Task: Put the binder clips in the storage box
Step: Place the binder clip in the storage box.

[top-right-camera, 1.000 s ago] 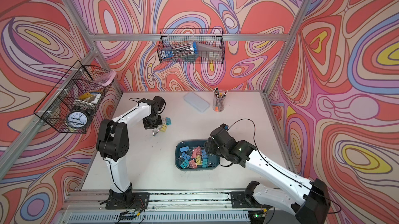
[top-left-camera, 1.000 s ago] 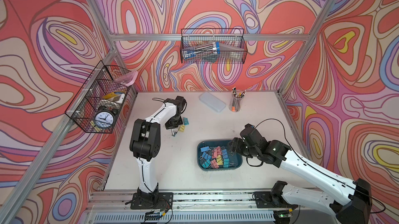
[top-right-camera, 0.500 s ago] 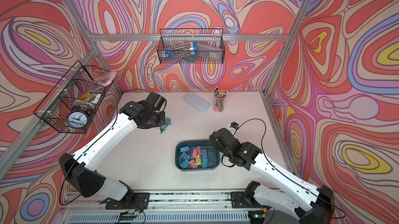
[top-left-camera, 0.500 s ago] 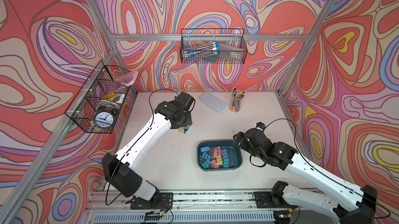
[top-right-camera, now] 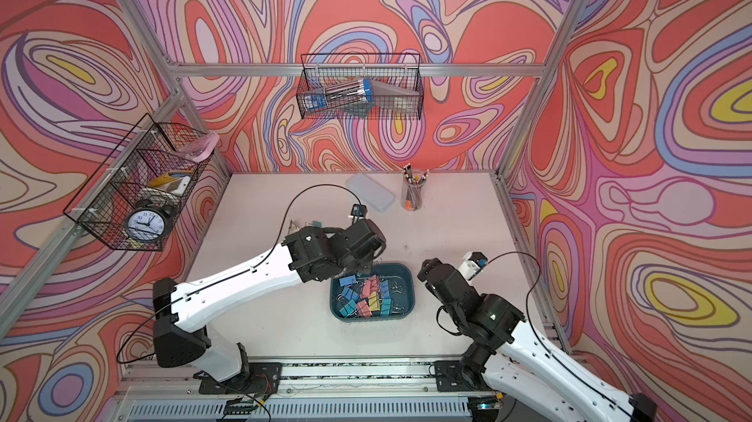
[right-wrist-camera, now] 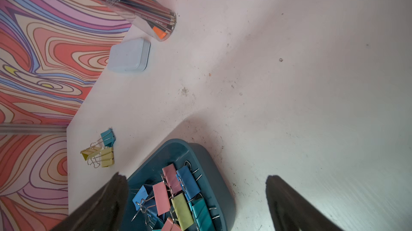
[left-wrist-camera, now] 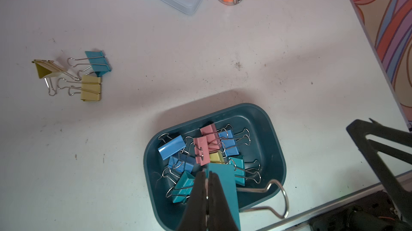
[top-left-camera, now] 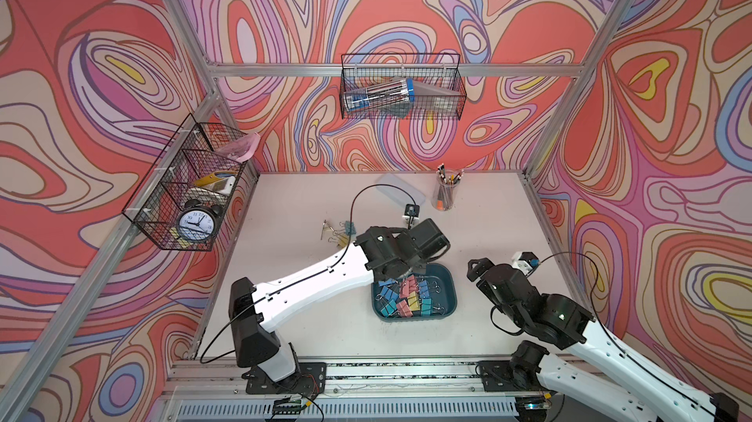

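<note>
Next, I let go of the teal binder clip with my left gripper on the storage box's bare bottom (top-left-camera: pixel 443 293) (left-wrist-camera: pixel 262 147), next to the blue clip's handles.
The dark teal storage box (top-left-camera: pixel 449 296) (left-wrist-camera: pixel 276 152) sits near the table's front and holds several binder clips (left-wrist-camera: pixel 207 149) (right-wrist-camera: pixel 176 194) in blue, pink, yellow and teal. My left gripper (left-wrist-camera: pixel 207 174) hangs over the box, shut on the edge of a teal binder clip (left-wrist-camera: pixel 225 180) whose wire handles stick out sideways. Three loose clips, one teal (left-wrist-camera: pixel 99 62) and two yellow (left-wrist-camera: pixel 91 88), lie together on the table far left of the box (top-left-camera: pixel 339 232). My right gripper (right-wrist-camera: pixel 195 176) stands open and empty just right of the box (top-left-camera: pixel 474 267).
A pale translucent lidded case (top-left-camera: pixel 401 192) and a clear cup of pencils (top-left-camera: pixel 445 192) stand at the back. Wire baskets hang on the left wall (top-left-camera: pixel 191 188) and the back wall (top-left-camera: pixel 401 92). An aluminium rail (top-left-camera: pixel 386 371) runs along the front edge.
My left arm has swung from the loose clips over to the box with a teal clip in its jaws. The right gripper has opened wide and drawn back to the right of the box.
</note>
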Robot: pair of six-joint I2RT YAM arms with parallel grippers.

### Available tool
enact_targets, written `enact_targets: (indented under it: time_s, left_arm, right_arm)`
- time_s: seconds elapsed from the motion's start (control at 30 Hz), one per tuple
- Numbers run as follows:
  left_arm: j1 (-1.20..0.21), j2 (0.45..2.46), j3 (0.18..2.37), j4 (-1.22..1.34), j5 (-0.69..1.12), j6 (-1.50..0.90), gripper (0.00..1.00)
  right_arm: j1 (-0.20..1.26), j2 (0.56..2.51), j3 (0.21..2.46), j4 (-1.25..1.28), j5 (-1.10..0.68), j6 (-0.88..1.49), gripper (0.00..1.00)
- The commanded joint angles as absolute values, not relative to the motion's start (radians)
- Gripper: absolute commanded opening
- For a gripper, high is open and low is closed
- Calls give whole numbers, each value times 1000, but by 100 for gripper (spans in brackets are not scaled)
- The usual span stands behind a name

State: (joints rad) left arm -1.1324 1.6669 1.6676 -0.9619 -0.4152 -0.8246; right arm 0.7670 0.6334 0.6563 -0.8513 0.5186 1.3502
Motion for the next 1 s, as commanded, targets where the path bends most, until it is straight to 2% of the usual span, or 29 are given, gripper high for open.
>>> enact_targets:
  time_s: [0.0,0.1,0.23,0.37,0.53,0.77,0.97]
  left_arm:
    - [-1174,1746,1690,-862,-487,-870,0]
    - [-1181,1860,1737,-834,-442,-870,0]
    - [-1186,2050,1917,-931,-436,-884,0]
    - [-1200,2147,1980,-921,-444,-883,0]
    - [-1206,2189,1939,-868,-479,-882,0]
    - [-1206,2180,1755,-618,-551,-803,0]
    - [-1205,2133,1661,-511,-555,-805,10]
  right_arm:
    - [763,586,629,-902,563,1439,97]
    - [763,568,636,-937,551,1462,94]
    - [763,587,665,-970,534,1449,94]
    - [763,617,684,-991,528,1440,94]
    - [763,627,683,-988,518,1437,94]
    - [763,617,671,-979,508,1438,93]
    - [764,619,683,-991,505,1439,93]
